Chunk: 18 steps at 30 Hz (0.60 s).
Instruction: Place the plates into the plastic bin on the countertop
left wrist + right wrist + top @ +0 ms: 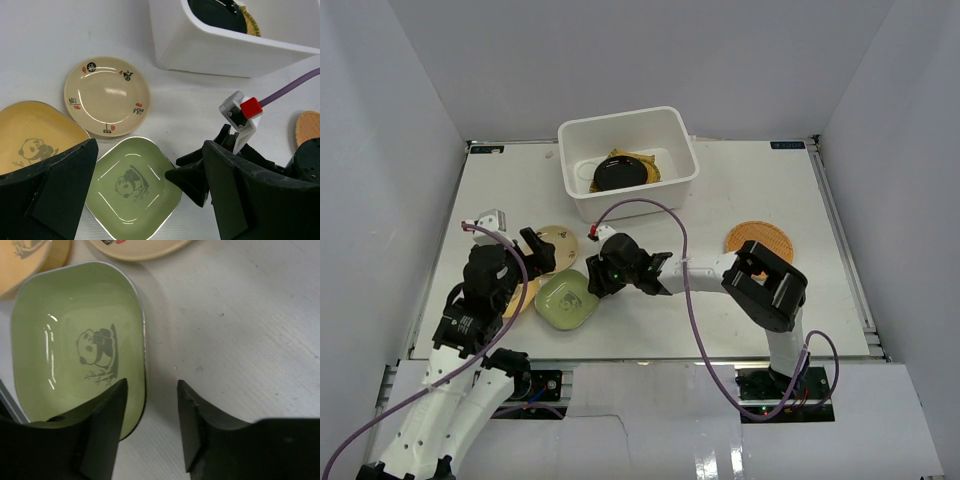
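I should move my left gripper to the yellow panda plate next and close it on its rim at the corner (537,283) (89,137) beside the beige plate.
A pale green squarish plate (566,300) with a panda print lies on the white countertop (720,310). My right gripper (150,410) is open and straddles the green plate's (75,340) right rim, one finger over its inside and the other over the bare table. It shows in the top view as the right gripper (596,275). My left gripper (150,200) hangs wide open over the same green plate (132,187), holding nothing. A beige plate (107,95) and a yellow panda plate (35,137) lie beside it. An orange woven round plate (759,240) lies at the right. The plastic bin (620,118) holds a glossy black plate (620,172) on a woven tray.
Both arms crowd the left front of the table around the green plate, the right arm's purple cable (680,240) looping above it. The bin's white wall (210,50) stands just beyond the beige plate. Pale grey walls enclose the table.
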### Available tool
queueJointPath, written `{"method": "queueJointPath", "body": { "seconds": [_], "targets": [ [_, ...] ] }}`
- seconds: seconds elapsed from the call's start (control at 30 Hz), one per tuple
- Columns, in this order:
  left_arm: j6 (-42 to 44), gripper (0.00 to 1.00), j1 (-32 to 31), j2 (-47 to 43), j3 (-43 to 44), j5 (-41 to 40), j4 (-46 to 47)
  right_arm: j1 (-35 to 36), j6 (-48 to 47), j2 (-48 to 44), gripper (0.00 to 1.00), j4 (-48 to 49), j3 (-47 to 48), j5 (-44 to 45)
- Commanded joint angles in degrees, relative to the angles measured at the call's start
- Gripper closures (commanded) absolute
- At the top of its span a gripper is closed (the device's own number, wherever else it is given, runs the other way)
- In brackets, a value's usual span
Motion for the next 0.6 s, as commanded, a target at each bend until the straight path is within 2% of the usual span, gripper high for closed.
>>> {"method": "queueJointPath", "body": {
  "seconds": [0.0,0.07,0.1,0.17,0.27,0.43,0.57],
  "targets": [
    [-0.11,0.04,-0.06,0.33,-1.0,-3.04,-1.75,-0.17,-0.96,1.49,0.53,-2.28,3.19,2.93],
    [-0.11,0.05,-0.06,1.2,-1.17,-4.18,-1.57,-0.08,-0.96,1.94,0.57,-2.29,3.46,2.4],
    [-0.11,0.06,-0.06,1.47,-1.44,-4.53,-1.4,-0.17,-0.96,2.11,0.65,-2.02,3.37,2.14],
    [-0.2,0.07,-0.06,2.52,-2.05,-5.93,-1.04,-0.08,-0.78,1.94,0.91,-2.89,3.46,2.05],
    [-1.34,0.08,0.02,3.84,-2.75,-6.91,-0.69,-0.17,-0.87,-2.53,0.92,-2.29,0.39,3.53],
    [-2.92,0.09,0.02,6.83,-3.02,-7.52,-0.43,-2.54,-4.12,-17.91,0.92,-5.36,-4.01,7.14],
    [-3.45,0.1,0.11,8.68,-2.85,-8.14,-0.96,-8.16,-7.98,-25.39,0.92,-9.05,-0.51,8.19]
  ]
}}
